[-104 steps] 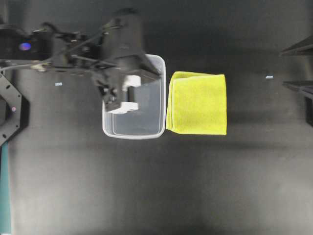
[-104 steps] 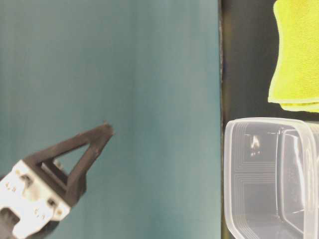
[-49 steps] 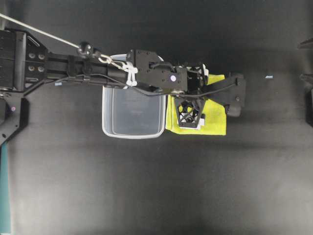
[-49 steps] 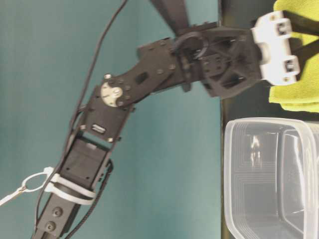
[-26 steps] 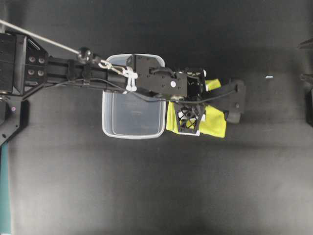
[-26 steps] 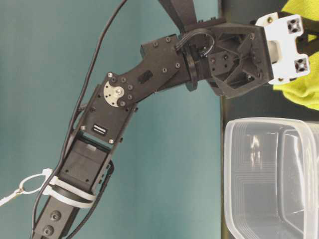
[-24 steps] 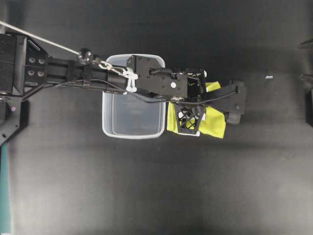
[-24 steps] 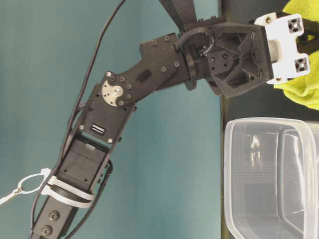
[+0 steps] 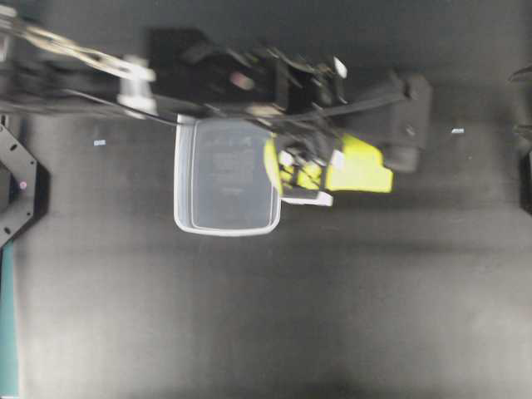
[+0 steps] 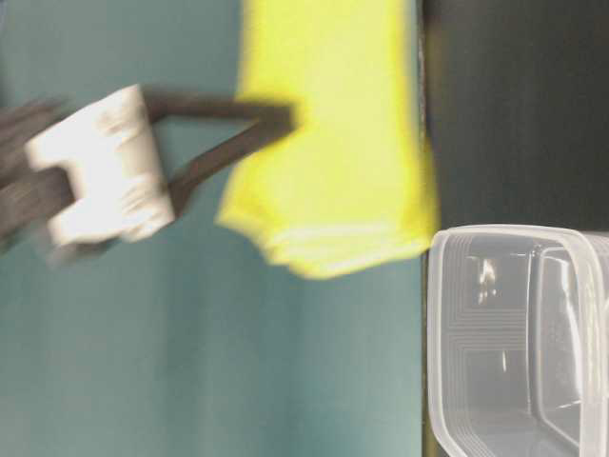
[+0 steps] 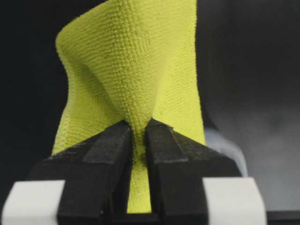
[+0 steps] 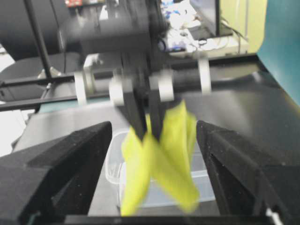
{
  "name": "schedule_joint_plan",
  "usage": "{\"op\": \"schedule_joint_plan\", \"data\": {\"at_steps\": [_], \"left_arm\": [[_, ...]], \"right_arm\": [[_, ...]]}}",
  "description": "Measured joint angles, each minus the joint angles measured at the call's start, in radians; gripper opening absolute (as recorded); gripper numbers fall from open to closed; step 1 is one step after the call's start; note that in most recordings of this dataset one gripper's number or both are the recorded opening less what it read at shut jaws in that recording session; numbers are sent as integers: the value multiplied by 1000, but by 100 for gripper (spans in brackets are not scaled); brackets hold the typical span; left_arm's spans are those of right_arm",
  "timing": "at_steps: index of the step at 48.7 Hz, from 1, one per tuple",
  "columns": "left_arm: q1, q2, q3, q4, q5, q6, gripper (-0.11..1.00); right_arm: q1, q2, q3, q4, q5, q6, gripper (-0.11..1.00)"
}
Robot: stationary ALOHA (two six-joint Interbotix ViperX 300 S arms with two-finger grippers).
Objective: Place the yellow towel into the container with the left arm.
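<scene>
Next, my left gripper lets the yellow towel go inside the clear container (image 9: 230,168), near the middle of the container's bottom.
The yellow towel (image 9: 359,169) hangs bunched in the air just right of the container (image 9: 224,218), a clear tub on the black table. My left gripper (image 9: 303,170) is shut on the towel's top fold; in the left wrist view the black fingers (image 11: 105,150) pinch the cloth (image 11: 136,61) tightly. At table level the towel (image 10: 333,143) dangles above and beside the tub's rim (image 10: 447,243). My right gripper (image 12: 153,124) is open and empty. From afar it faces the hanging towel (image 12: 161,159) and the tub (image 12: 112,161) behind it.
The left arm (image 9: 100,79) stretches from the left edge over the tub's far side. Parts of the right arm (image 9: 524,75) show at the right edge. Small white marks (image 9: 457,130) lie on the black table.
The left gripper shut on the towel and has lifted it off the table, shifting a little left toward the tub. The towel now hangs crumpled rather than flat. The right gripper has not moved.
</scene>
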Motion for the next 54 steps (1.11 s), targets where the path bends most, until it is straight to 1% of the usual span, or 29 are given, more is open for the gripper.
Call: {"op": "schedule_joint_plan", "data": {"at_steps": [4, 10, 14, 19, 29, 42, 50, 52, 54], "left_arm": [[5, -80, 49, 2, 43, 0, 6], [17, -155, 164, 0, 48, 0, 6], [23, -192, 249, 0, 34, 0, 6], [26, -222, 314, 2, -2, 0, 6], [29, -245, 370, 2, -83, 0, 6], [38, -247, 434, 2, -98, 0, 6], [38, -252, 468, 2, -144, 0, 7], [40, -253, 474, 0, -156, 0, 11], [40, -256, 480, 0, -169, 0, 21]], "right_arm": [[0, 0, 0, 0, -2, 0, 71], [0, 0, 0, 0, -14, 0, 71], [0, 0, 0, 0, -28, 0, 71], [0, -2, 0, 0, -41, 0, 71], [0, -2, 0, 0, -49, 0, 71], [0, 0, 0, 0, -49, 0, 71], [0, 0, 0, 0, -49, 0, 71], [0, -2, 0, 0, -51, 0, 71], [0, 0, 0, 0, -51, 0, 71]]}}
